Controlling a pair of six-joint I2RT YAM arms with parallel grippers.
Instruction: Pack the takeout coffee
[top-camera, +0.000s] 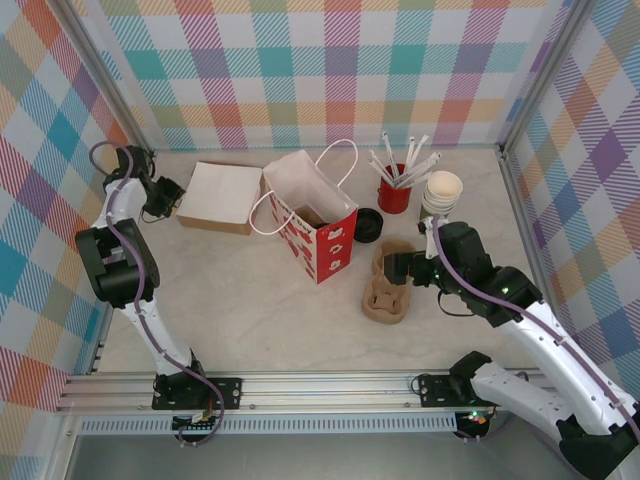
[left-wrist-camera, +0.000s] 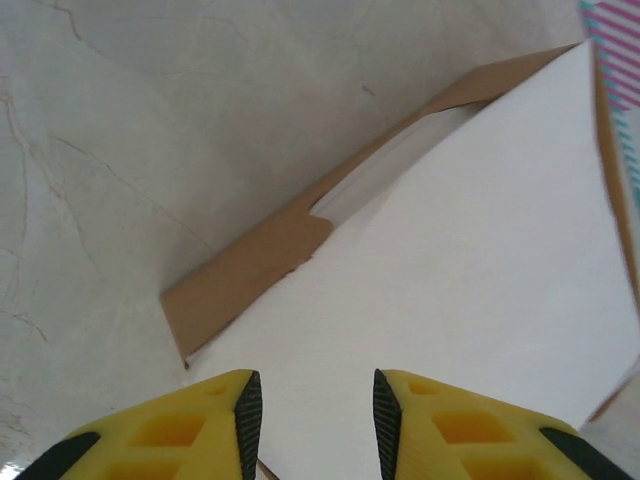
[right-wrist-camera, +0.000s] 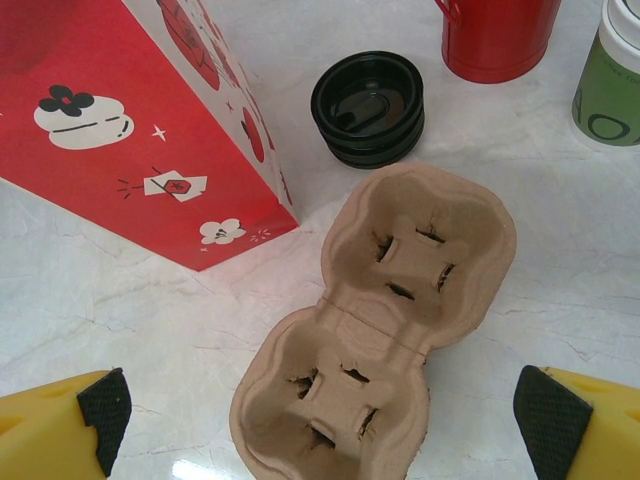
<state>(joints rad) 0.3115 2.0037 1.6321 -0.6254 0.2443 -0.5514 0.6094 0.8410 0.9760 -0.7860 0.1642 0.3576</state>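
Next, I pinch nearer the white sheet's corner (left-wrist-camera: 216, 358) in the box and lift the sheet out, as my left gripper's fingers stand inward of that corner.
The takeout coffee is out of view. A red paper bag (top-camera: 325, 235) (right-wrist-camera: 110, 110) stands open at mid-table, its white handles up. My left gripper (top-camera: 170, 195) (left-wrist-camera: 312, 415) is at the left edge of an open brown cardboard box of flat white paper bags (top-camera: 220, 195) (left-wrist-camera: 450, 260). Its yellow fingers (left-wrist-camera: 215, 425) stand apart over the box's white top, with nothing pinched between the pads. My right gripper (top-camera: 405, 265) (right-wrist-camera: 327, 415) is wide open, hovering well above a brown pulp cup carrier (top-camera: 388, 295) (right-wrist-camera: 400, 260) that lies right of the bag.
A stack of black lids (top-camera: 368, 224) (right-wrist-camera: 368, 105) sits between the bag and the carrier. Behind it are a red can (top-camera: 394, 197) (right-wrist-camera: 495, 35) of stirrers and a stack of lidless green cups (top-camera: 442, 190) (right-wrist-camera: 612, 85). Plaid walls close in three sides.
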